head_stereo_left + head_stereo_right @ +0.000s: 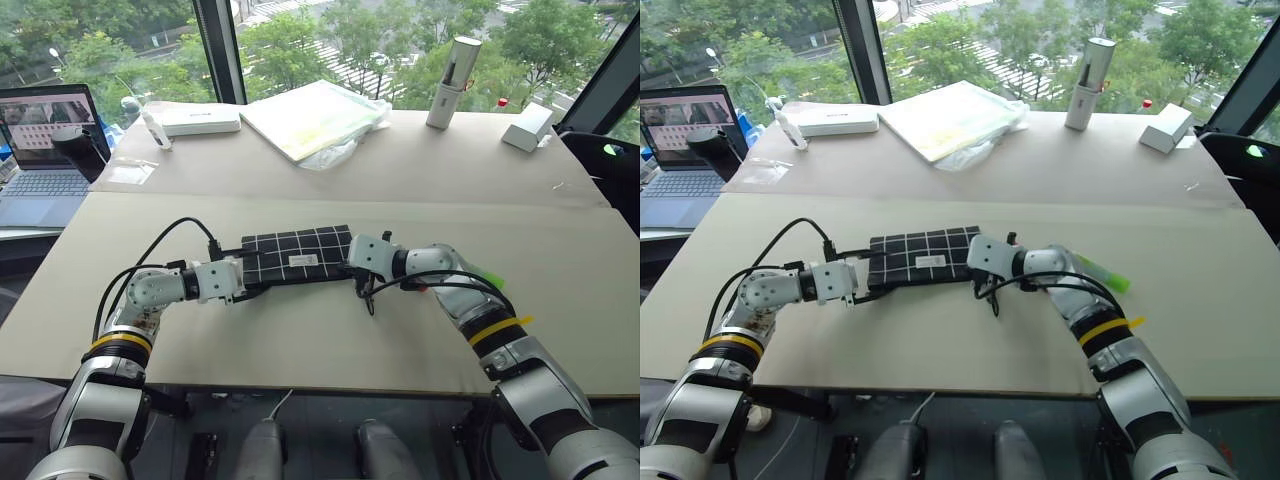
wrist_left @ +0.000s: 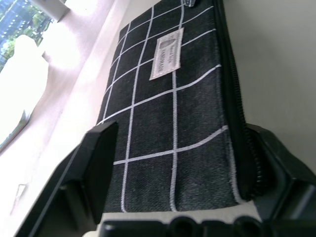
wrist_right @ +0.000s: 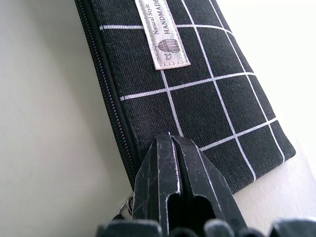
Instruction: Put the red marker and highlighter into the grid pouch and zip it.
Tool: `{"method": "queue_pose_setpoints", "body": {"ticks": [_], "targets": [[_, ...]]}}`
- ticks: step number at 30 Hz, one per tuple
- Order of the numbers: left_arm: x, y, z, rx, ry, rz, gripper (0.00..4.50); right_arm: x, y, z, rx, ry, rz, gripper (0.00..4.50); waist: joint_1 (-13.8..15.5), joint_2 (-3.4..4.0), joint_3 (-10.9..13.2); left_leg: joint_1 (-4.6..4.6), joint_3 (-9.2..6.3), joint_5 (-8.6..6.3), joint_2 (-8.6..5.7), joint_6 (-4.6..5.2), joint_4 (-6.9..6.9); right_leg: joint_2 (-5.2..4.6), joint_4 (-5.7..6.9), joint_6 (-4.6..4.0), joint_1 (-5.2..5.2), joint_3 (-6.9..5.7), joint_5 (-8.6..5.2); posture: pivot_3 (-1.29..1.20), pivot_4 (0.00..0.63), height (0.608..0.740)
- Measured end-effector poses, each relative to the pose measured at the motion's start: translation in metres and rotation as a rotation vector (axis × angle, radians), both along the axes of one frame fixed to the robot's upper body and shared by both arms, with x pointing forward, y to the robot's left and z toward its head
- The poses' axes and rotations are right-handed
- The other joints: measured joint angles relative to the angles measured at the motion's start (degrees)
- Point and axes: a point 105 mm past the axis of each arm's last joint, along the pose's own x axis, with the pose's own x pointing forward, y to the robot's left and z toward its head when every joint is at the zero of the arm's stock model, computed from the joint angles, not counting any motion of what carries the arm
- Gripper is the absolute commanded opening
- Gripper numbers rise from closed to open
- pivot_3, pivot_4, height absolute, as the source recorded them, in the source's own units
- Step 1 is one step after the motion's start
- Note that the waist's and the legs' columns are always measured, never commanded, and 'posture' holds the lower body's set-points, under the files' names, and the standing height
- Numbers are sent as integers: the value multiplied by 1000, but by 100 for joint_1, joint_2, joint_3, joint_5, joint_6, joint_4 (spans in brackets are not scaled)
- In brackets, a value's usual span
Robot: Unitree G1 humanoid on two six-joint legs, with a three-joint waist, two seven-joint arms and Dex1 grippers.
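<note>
The grid pouch's corner by the zipper pull is under my right gripper, so I will back off and take the pull's black cord (image 3: 118,216) to open the pouch.
The grid pouch (image 1: 297,254) lies flat at the middle of the table, its white label (image 3: 162,34) facing up and the zipper along its near edge closed. My left gripper (image 2: 182,168) is open around the pouch's left end, one finger at each long edge. At the pouch's right end my right gripper (image 3: 170,143) is shut, its tips over the corner. The zipper pull's metal ring (image 3: 126,205) sits beside the fingers, and the black cord (image 1: 368,300) hangs below them. The light-green highlighter (image 1: 1102,271) lies on the table behind my right forearm. The red marker is hidden.
At the far left stands an open laptop (image 1: 45,150). Along the back of the table are a white box (image 1: 200,121), a plastic sleeve of papers (image 1: 315,116), an upright white cylinder (image 1: 452,70) and a small white box (image 1: 528,126). A seam (image 1: 330,197) crosses the table behind the pouch.
</note>
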Motion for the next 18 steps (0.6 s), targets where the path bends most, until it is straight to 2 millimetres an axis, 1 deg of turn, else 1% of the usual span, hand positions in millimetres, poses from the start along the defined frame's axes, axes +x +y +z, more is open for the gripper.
{"method": "queue_pose_setpoints", "body": {"ticks": [3,4,6,9,11,12,13,15,16,18], "targets": [[-3,0,-4,1,29,-19,1124,0,0,0,1,0,-1,0,-4,0,0,-1,0,0,0,0,0,0,0,0,-2,0,0,0,150,731],[-3,0,-4,-6,32,-21,826,0,0,0,1,1,-1,0,-6,0,0,-2,0,0,0,0,0,1,0,0,-2,0,0,0,150,731],[-4,1,-1,-21,31,-26,56,0,0,0,2,1,-1,0,-17,0,0,-2,0,0,0,0,-1,0,-1,0,-2,1,0,0,150,731],[-5,0,-1,-27,44,-39,56,1,-1,1,11,6,-7,0,-27,0,0,-3,0,0,0,0,-1,0,-1,0,-3,0,0,0,150,731],[-6,0,-2,-45,63,-37,0,2,0,0,38,24,-23,607,-39,0,0,-3,0,0,1,0,-2,0,-1,0,-4,0,0,0,150,731],[-6,1,-3,-57,78,-26,0,5,1,2,87,50,-51,729,-46,0,0,-3,0,0,1,0,-2,1,0,0,-4,0,0,0,150,731],[-5,2,-3,-65,89,-13,0,9,2,6,174,87,-99,1047,-56,0,0,-3,-2,0,2,0,-3,1,1,0,-4,0,0,0,150,731],[-2,3,-4,-87,127,19,0,18,5,19,343,151,-176,1771,-66,1,1,-4,-3,0,1,0,-3,1,3,-1,-5,0,0,0,150,731],[-1,4,-5,-98,141,31,0,22,4,26,393,162,-197,2045,-61,1,1,-4,-3,0,1,0,-3,0,3,-1,-5,-1,0,0,150,731],[0,5,-5,-122,164,53,0,28,-1,49,520,196,-229,2749,-50,1,1,-6,-4,0,1,0,-3,0,2,0,-5,-2,0,0,150,731]]}}
